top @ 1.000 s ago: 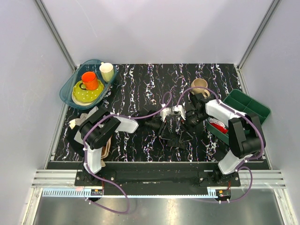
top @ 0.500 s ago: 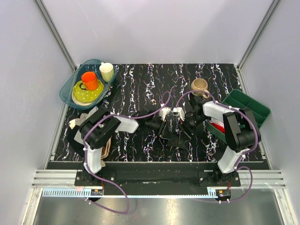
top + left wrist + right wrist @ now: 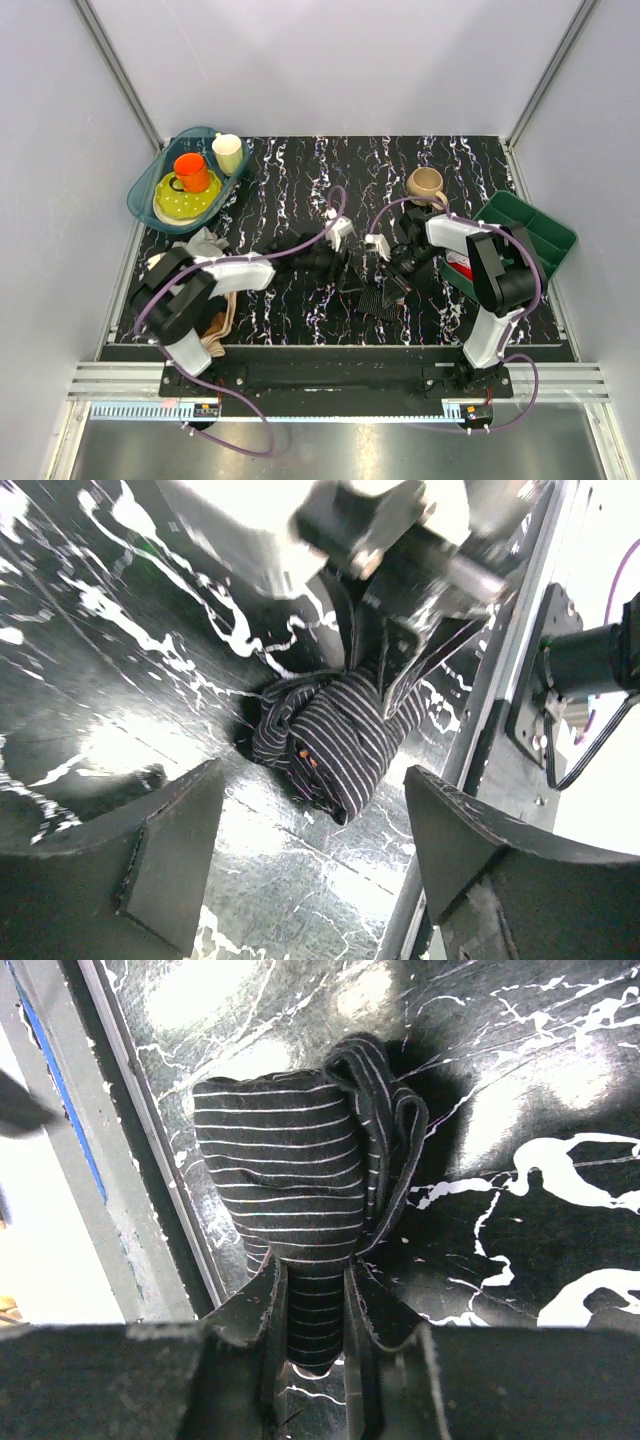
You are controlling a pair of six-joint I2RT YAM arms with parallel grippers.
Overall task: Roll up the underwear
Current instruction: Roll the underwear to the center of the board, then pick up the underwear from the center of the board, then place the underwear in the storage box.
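Next, my right gripper releases the underwear, still bunched on the black marbled table, inside the green bin point(image 3: 500, 224), near the bin's back corner on the tan mug's side.
The underwear point(image 3: 290, 1170) is a bunched, dark, thinly striped bundle lying on the black marbled table near its front edge point(image 3: 382, 298). My right gripper point(image 3: 318, 1310) is shut on one end of it, with striped fabric pinched between both fingers. In the top view the right gripper point(image 3: 390, 278) sits just above the bundle. My left gripper point(image 3: 320, 860) is open and stands back from the underwear point(image 3: 335, 735), touching nothing. From above, the left gripper point(image 3: 338, 265) is to the left of the bundle.
A teal tray point(image 3: 145, 195) at the back left holds a yellow plate, an orange cup and a cream cup. A tan mug point(image 3: 425, 182) stands behind the right arm. A green bin point(image 3: 535, 225) lies at the right with red-white cloth point(image 3: 462, 266). Grey and beige clothes point(image 3: 205, 248) are piled at the left.
The left gripper has opened, let go of the underwear and drawn back to the left. The right gripper has closed on the underwear's end.
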